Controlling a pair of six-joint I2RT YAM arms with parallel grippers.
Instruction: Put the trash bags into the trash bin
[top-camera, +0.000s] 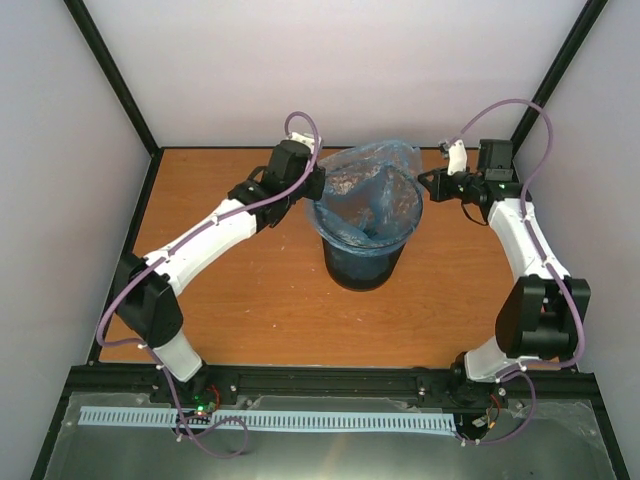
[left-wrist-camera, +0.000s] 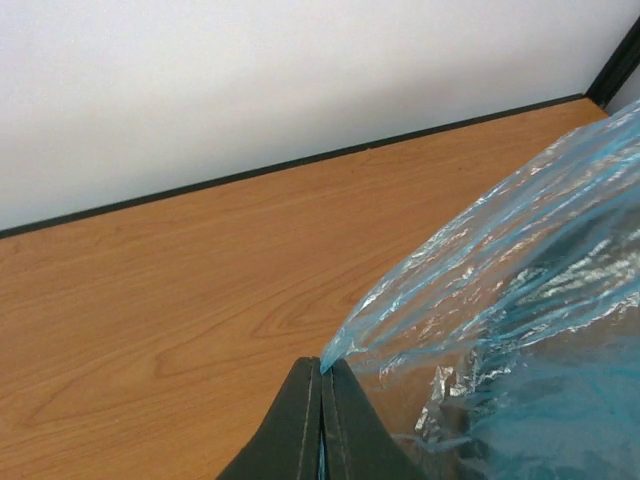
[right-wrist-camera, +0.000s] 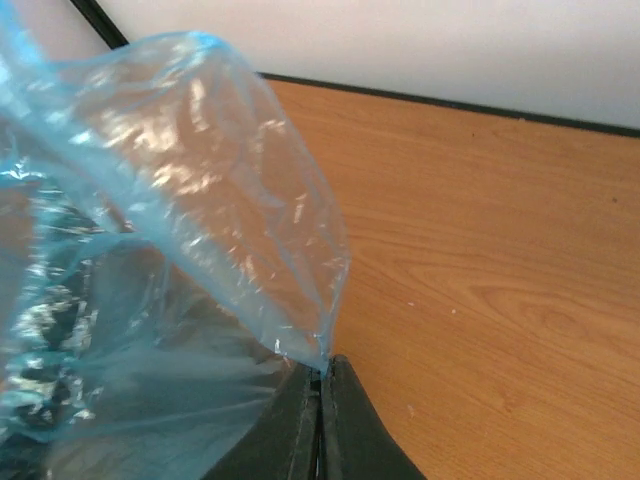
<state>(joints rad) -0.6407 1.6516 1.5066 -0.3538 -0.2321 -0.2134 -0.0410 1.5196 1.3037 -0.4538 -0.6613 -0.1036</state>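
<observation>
My left gripper will open and take the trash bag's side (top-camera: 314, 218) lower down, because the trash bag's back edge stands high above the trash bin.
The black wire-mesh trash bin (top-camera: 366, 262) stands upright at the table's middle back. The light-blue translucent trash bag (top-camera: 368, 192) hangs inside it, its mouth stretched open above the rim. My left gripper (top-camera: 318, 183) is shut on the bag's left edge at the bin's left rim; its view shows film (left-wrist-camera: 500, 280) pinched between closed fingers (left-wrist-camera: 325, 375). My right gripper (top-camera: 424, 184) is shut on the bag's right edge at the right rim; its view shows film (right-wrist-camera: 190, 220) running into the closed jaws (right-wrist-camera: 322, 372).
Wooden table (top-camera: 250, 310) with black-edged white walls behind and on both sides. A black rail (top-camera: 330, 380) and white strip run along the near edge by the arm bases.
</observation>
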